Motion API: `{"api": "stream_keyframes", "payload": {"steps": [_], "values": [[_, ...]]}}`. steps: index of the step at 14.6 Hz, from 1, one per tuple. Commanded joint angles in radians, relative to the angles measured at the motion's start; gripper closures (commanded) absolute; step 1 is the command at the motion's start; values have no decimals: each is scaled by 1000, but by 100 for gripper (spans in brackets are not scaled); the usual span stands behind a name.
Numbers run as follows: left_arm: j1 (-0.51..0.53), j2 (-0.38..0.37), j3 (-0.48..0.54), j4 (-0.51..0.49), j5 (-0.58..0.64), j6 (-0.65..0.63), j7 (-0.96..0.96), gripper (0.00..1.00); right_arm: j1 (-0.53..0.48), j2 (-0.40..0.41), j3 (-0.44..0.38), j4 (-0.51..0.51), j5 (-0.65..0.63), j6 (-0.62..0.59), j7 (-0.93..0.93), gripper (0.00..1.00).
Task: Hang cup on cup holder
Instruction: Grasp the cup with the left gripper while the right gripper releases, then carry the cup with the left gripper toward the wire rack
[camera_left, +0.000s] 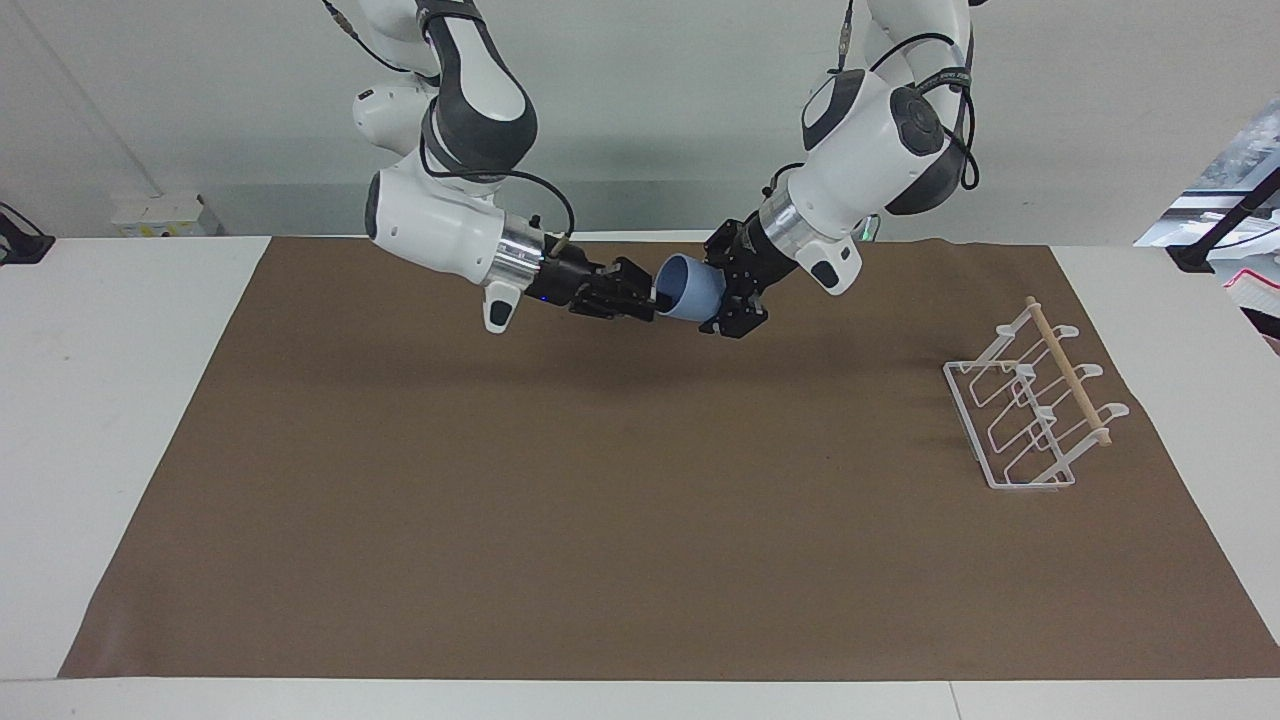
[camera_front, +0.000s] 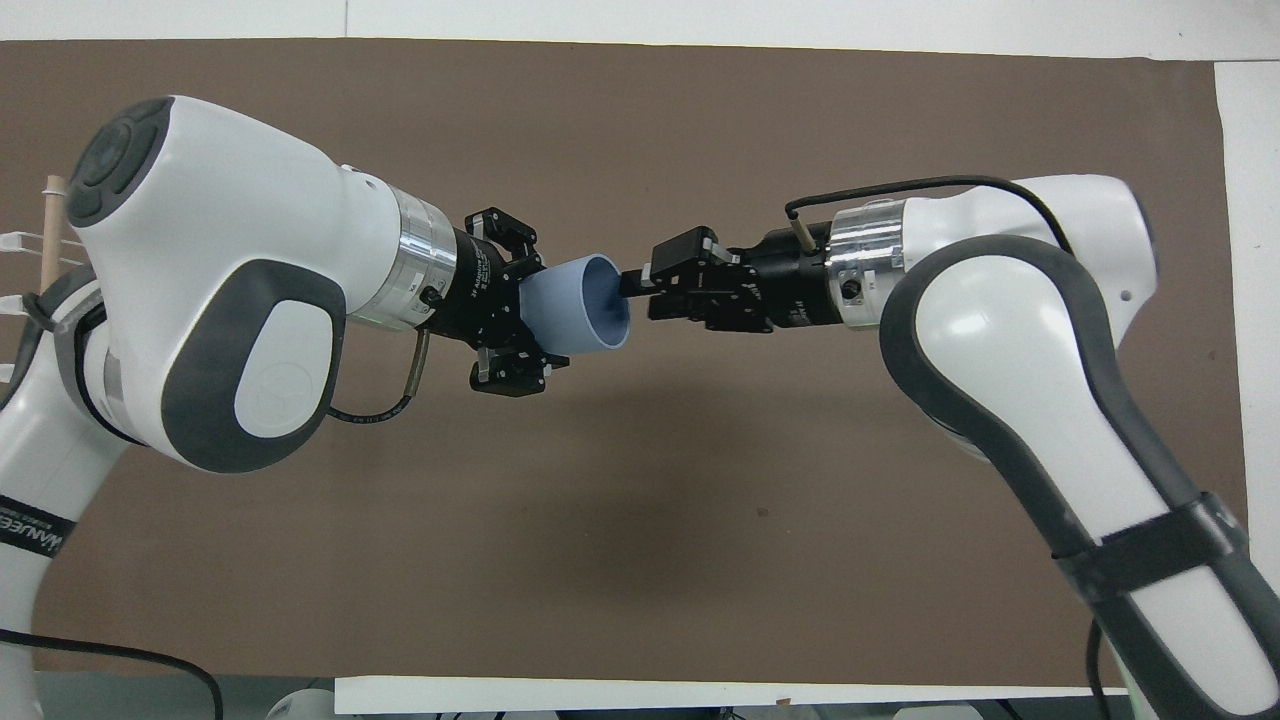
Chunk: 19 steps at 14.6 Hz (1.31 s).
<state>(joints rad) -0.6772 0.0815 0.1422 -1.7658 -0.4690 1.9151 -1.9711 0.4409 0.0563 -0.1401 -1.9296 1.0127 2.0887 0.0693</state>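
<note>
My left gripper is going to let go of the light-blue cup on the cup holder's wire peg (camera_front: 144, 254) beside the visible dowel end.
The light-blue cup (camera_left: 692, 290) lies sideways in the air over the middle of the mat, and also shows in the overhead view (camera_front: 575, 315). My left gripper (camera_left: 722, 296) (camera_front: 532, 305) is shut on the cup's base end, with one finger on either side. My right gripper (camera_left: 645, 293) (camera_front: 640, 290) is open, with its fingertips just at the cup's open rim. The white wire cup holder (camera_left: 1035, 410) with its wooden dowel stands on the mat toward the left arm's end. In the overhead view only its dowel end (camera_front: 47, 235) shows past the left arm.
A brown mat (camera_left: 600, 520) covers most of the white table (camera_left: 120, 400). A small white box (camera_left: 165, 215) sits at the table's edge near the right arm's base.
</note>
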Motion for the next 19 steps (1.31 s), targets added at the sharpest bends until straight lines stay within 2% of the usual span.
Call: {"api": "stream_keyframes", "payload": {"steps": [1, 2, 4, 5, 7, 10, 11, 13, 16, 19], "values": [[24, -6, 8, 12, 306, -127, -11, 100, -128, -29, 5, 49, -297, -21, -2, 0], [19, -9, 5, 14, 461, -174, -11, 100, -160, -33, 4, 69, -372, -51, 0, 0], [18, -8, 7, 11, 687, -221, -9, 100, -215, -53, 1, 93, -503, -122, 1, 0], [19, -6, 4, 8, 808, -270, -2, 100, -249, -76, 1, 124, -617, -169, 1, 0], [18, -2, 7, -32, 973, -284, -6, 100, -301, -78, 2, 255, -825, -363, 0, 0], [14, 55, 5, -78, 1313, -341, -17, 100, -340, -61, 2, 447, -997, -655, -5, 0], [8, 52, 5, -125, 1424, -353, -20, 100, -343, -37, 4, 490, -1035, -706, -22, 0], [11, 63, 4, -197, 1643, -370, -73, 100, -355, -21, 16, 497, -1052, -720, -60, 0], [62, 188, 5, -184, 1876, -415, -184, 100, -369, -18, 33, 494, -1062, -749, -66, 0], [108, 239, 5, -159, 1975, -432, -222, 100, -389, -23, 34, 491, -1062, -756, -102, 0]]}}
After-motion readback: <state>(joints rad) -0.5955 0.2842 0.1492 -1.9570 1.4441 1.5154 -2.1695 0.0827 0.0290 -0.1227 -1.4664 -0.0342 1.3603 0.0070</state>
